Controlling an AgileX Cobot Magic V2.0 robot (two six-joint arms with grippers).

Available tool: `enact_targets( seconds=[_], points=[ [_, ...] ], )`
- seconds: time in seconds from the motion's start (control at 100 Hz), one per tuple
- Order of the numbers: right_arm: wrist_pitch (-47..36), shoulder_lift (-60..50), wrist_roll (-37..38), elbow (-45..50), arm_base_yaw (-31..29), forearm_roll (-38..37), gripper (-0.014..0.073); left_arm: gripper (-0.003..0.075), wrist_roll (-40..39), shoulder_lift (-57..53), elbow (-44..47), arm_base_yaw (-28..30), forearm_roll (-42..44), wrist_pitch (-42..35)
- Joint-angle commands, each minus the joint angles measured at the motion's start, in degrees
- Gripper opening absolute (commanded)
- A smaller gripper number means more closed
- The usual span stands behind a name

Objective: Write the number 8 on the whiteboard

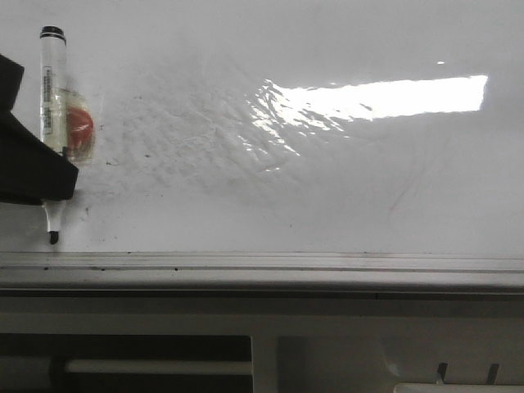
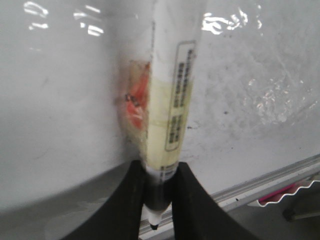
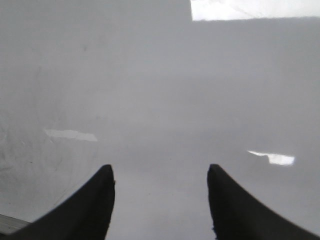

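I should close my right gripper on the marker's body (image 1: 55,115) beside the red lump, just above the fingers of my left gripper, to take the marker over.
The whiteboard (image 1: 327,196) fills most of the front view, glossy white with grey smudges. No number 8 shows on it in any view. At the far left my left gripper (image 1: 56,187) is shut on a white marker (image 1: 51,90) with a black cap end and a red lump taped to its side with clear tape (image 1: 80,127). The marker's black tip (image 1: 53,237) points down near the board's lower edge; I cannot tell whether it touches the board. In the left wrist view the left gripper (image 2: 160,172) clamps the marker (image 2: 170,100) near its tip. My right gripper (image 3: 160,172) stands open over bare whiteboard (image 3: 160,90).
A grey metal rail (image 1: 262,266) runs along the board's lower edge. Below it is a beige panel with slots (image 1: 327,348). A wrinkled shiny patch (image 1: 270,123) reflects a ceiling light. Something pink (image 2: 280,192) lies beyond the rail (image 2: 270,181).
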Motion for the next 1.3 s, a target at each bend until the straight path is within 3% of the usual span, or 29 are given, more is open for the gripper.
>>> enact_targets(
  seconds=[0.0,0.15,0.37,0.47,0.6,0.85,1.05,1.16,1.29],
  points=[
    [-4.7,1.9,-0.5,-2.0,0.6,3.3,0.0365,-0.0020,3.6,-2.2,-3.2,-0.4,1.0,1.5],
    [-4.2,4.8,-7.7,-2.0,3.6,10.7,0.0365,-0.0020,16.6,-4.9,-6.0,-0.4,1.0,8.8],
    [-1.0,12.2,-26.6,-2.0,10.1,26.6,0.0365,-0.0020,32.4,-4.6,-8.0,-0.4,1.0,22.1],
    [1.6,16.5,-32.4,-4.0,13.3,28.2,0.0365,-0.0020,36.2,-2.9,-8.8,-0.4,1.1,27.6],
    [3.6,22.7,-39.1,-8.7,17.3,28.3,0.0365,-0.0020,39.4,-1.9,-9.8,-0.5,1.2,29.0],
    [0.4,34.4,-41.9,-13.9,30.6,28.5,0.0368,-0.0020,46.9,-1.9,-12.8,-4.7,1.7,26.2],
    [-13.8,41.3,-44.2,-14.0,43.6,28.5,0.0369,-0.0020,50.7,-1.8,-13.0,-8.6,2.0,24.5],
    [-19.1,43.7,-44.2,-14.0,46.4,28.5,0.0369,-0.0020,50.8,-1.8,-13.0,-9.2,2.0,24.2],
    [-19.4,45.9,-44.2,-14.8,47.1,29.5,0.0368,-0.0020,50.8,-1.8,-13.0,-9.2,1.9,24.2]
  ],
)
